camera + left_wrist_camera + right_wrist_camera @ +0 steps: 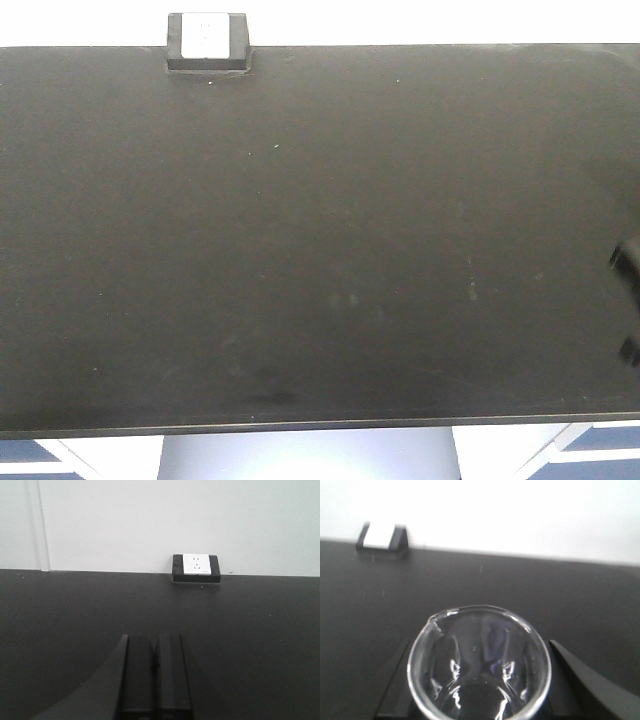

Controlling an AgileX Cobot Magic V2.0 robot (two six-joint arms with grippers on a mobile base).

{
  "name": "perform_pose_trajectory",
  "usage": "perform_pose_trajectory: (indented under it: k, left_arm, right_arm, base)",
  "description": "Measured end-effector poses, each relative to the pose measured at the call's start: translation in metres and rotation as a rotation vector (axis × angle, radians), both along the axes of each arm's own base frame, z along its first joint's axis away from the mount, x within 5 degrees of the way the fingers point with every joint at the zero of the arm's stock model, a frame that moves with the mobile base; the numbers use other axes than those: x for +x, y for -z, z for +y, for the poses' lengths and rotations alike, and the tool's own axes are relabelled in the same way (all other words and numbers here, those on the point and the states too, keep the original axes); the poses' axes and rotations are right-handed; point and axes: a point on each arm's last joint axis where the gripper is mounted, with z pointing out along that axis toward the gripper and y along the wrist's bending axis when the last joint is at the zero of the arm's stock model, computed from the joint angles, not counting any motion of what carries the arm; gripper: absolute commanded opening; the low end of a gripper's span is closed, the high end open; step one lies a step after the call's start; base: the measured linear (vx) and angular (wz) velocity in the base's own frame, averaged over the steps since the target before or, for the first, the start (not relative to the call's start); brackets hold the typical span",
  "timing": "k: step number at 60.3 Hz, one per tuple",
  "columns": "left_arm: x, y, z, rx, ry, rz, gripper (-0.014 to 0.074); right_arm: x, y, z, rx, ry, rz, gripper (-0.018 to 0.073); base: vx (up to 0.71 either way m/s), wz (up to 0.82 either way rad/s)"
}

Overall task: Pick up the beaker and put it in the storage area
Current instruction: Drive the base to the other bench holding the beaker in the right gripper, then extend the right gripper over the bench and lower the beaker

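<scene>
My right gripper is going to release the clear glass beaker that I hold, setting it beside the short pale scratch on the black table (436, 256).
A clear glass beaker (479, 680) with a pouring lip at its left rim fills the lower middle of the right wrist view. My right gripper (482, 644) has its black fingers (570, 675) close against both sides of the beaker and is shut on it, over the black table (570, 600). In the front view only a dark part of the right gripper (628, 272) shows at the right edge, and the beaker does not show there. My left gripper (152, 641) is shut and empty, its jaws pressed together low over the table.
A black power socket box with a white face (207, 41) stands at the table's far edge against the white wall, and it also shows in the left wrist view (196, 568) and the right wrist view (382, 536). The table's front edge (300, 428) runs along the bottom.
</scene>
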Motion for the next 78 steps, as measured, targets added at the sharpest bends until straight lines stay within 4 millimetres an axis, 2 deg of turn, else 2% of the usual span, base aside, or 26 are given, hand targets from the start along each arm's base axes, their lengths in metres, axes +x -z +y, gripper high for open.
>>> perform_pose_trajectory:
  k: [6, 15, 21, 22, 30, 37, 50, 62, 74, 75, 78]
  left_arm:
    - [0.0, 0.0, 0.0, 0.0, 0.0, 0.0, -0.0008]
    - [0.0, 0.0, 0.0, 0.0, 0.0, 0.0, -0.0008]
    - [0.0, 0.0, 0.0, 0.0, 0.0, 0.0, -0.0008]
    - [0.0, 0.0, 0.0, 0.0, 0.0, 0.0, -0.0008]
    - [0.0, 0.0, 0.0, 0.0, 0.0, 0.0, -0.0008]
    - [0.0, 0.0, 0.0, 0.0, 0.0, 0.0, -0.0008]
    - [0.0, 0.0, 0.0, 0.0, 0.0, 0.0, -0.0008]
    - [0.0, 0.0, 0.0, 0.0, 0.0, 0.0, -0.0008]
    - [0.0, 0.0, 0.0, 0.0, 0.0, 0.0, -0.0008]
    - [0.0, 0.0, 0.0, 0.0, 0.0, 0.0, -0.0008]
    - [0.0, 0.0, 0.0, 0.0, 0.0, 0.0, -0.0008]
  right_arm:
    - [0.012, -0.012, -0.001, 0.019, 0.027, -0.131, -0.0004]
    - [0.052, -0.013, 0.001, 0.023, 0.068, -0.209, -0.0001]
    - [0.088, 0.004, 0.003, 0.009, 0.09, -0.163, -0.0001]
    - [0.113, 0.02, 0.006, -0.002, 0.098, -0.101, 0.0]
    - [0.149, 0.045, 0.012, -0.018, 0.082, -0.019, 0.0]
    - [0.169, 0.052, 0.02, -0.076, 0.017, -0.033, 0.0]
    - [0.188, 0.068, 0.032, -0.116, -0.096, -0.017, 0.0]
    - [0.198, 0.109, 0.037, -0.108, -0.143, 0.123, 0.0]
    - [0.203, 0.132, 0.043, -0.109, -0.203, 0.126, 0.0]
    - [0.205, 0.152, 0.046, -0.112, -0.238, 0.163, 0.0]
    - [0.205, 0.156, 0.046, -0.11, -0.243, 0.169, 0.0]
  base:
    - [0.0, 0.0]
    - [0.0, 0.0]
    - [0.0, 0.0]
    - [0.0, 0.0]
    - [0.0, 0.0]
    - [0.0, 0.0]
    - [0.0, 0.0]
    - [0.0, 0.0]
    - [0.0, 0.0]
    - [0.0, 0.0]
    - [0.0, 0.0]
